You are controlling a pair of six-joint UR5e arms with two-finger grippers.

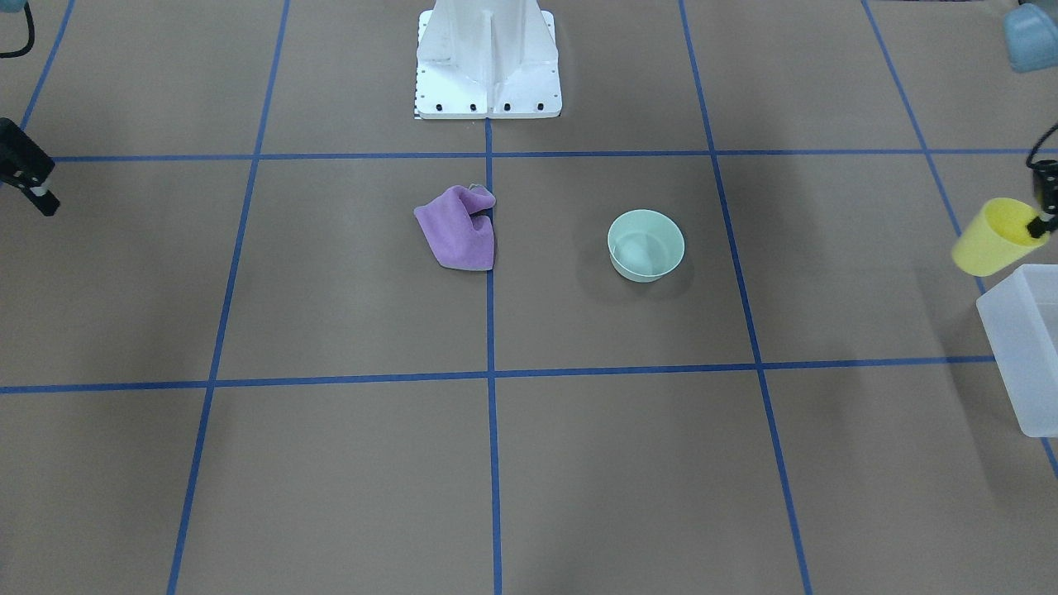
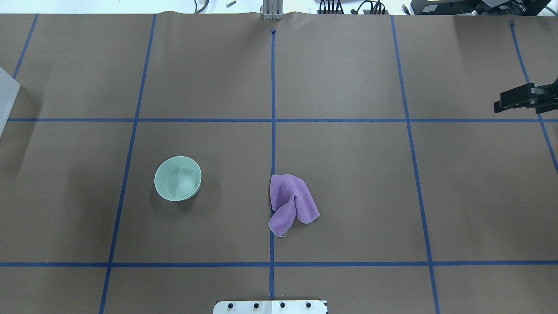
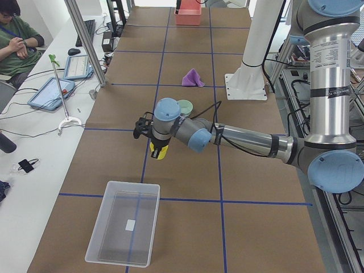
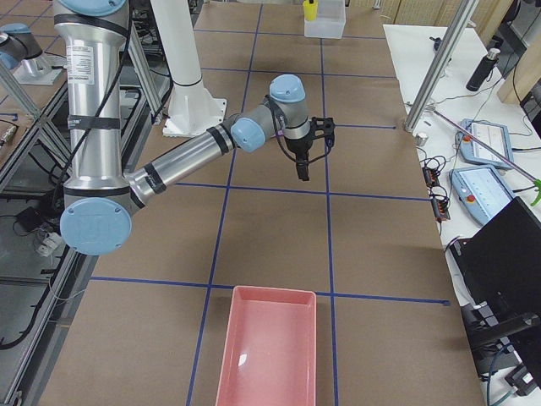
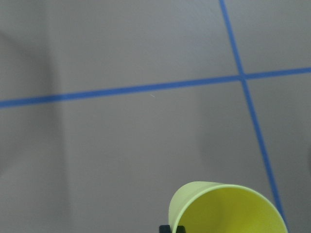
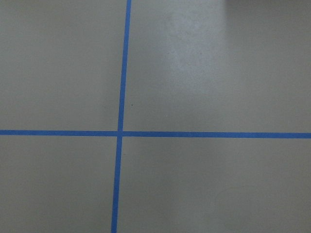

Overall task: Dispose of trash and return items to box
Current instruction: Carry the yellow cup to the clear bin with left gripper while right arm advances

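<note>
The robot's left gripper will release the yellow cup just inside the translucent box's side [image 1: 1054, 337] nearest the mint-green bowl.
My left gripper [image 1: 1037, 221] is shut on the rim of the yellow cup [image 1: 992, 237] and holds it tilted above the table, just short of the translucent box [image 1: 1025, 347]. The cup also shows in the left wrist view [image 5: 228, 208] and the exterior left view [image 3: 158, 151], with the box [image 3: 122, 230] in front of it. The mint-green bowl [image 2: 178, 178] stands upright on the table, also in the front view [image 1: 645, 245]. My right gripper [image 2: 499, 105] hovers at the far right, is open and holds nothing.
A crumpled purple cloth [image 2: 290, 203] lies on the centre tape line, also in the front view [image 1: 459, 235]. A red tray [image 4: 270, 347] stands at the table's right end. The white robot base [image 1: 488, 66] stands at the table's middle edge. Operators' desks line the far side.
</note>
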